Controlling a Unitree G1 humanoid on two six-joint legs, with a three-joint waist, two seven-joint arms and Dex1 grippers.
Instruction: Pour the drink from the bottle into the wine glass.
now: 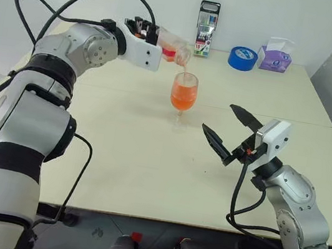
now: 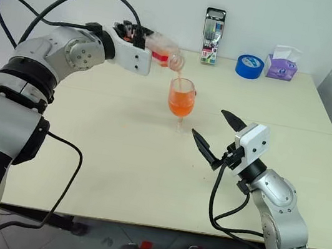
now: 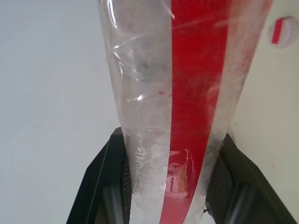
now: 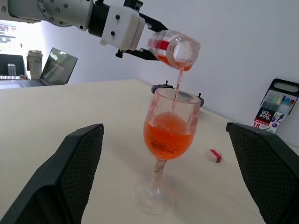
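Next, my left gripper lets go of the bottle on the bare table (image 1: pixel 120 108) next to the wine glass, toward the laptop's side.
My left gripper (image 1: pixel 153 35) is shut on the bottle (image 1: pixel 174 43) and holds it tipped, mouth down, just over the rim of the wine glass (image 1: pixel 183 92). A thin stream of the orange-red drink (image 4: pixel 177 84) runs into the glass, whose bowl is about half full (image 4: pixel 168 137). The left wrist view looks along the bottle's red label strip (image 3: pixel 196 93) between the black fingers (image 3: pixel 100 186). The red-and-white cap (image 4: pixel 213 155) lies on the table beyond the glass. My right gripper (image 1: pixel 218 117) stands open, close to the glass on its right and facing it, holding nothing.
Along the table's far edge stand a box of pens (image 1: pixel 207 20), a blue tape roll (image 1: pixel 243 58) and a purple tissue box (image 1: pixel 275 55). A laptop (image 4: pixel 56 67) sits off to the left. The cream table (image 1: pixel 135 157) has bare room in front of the glass.
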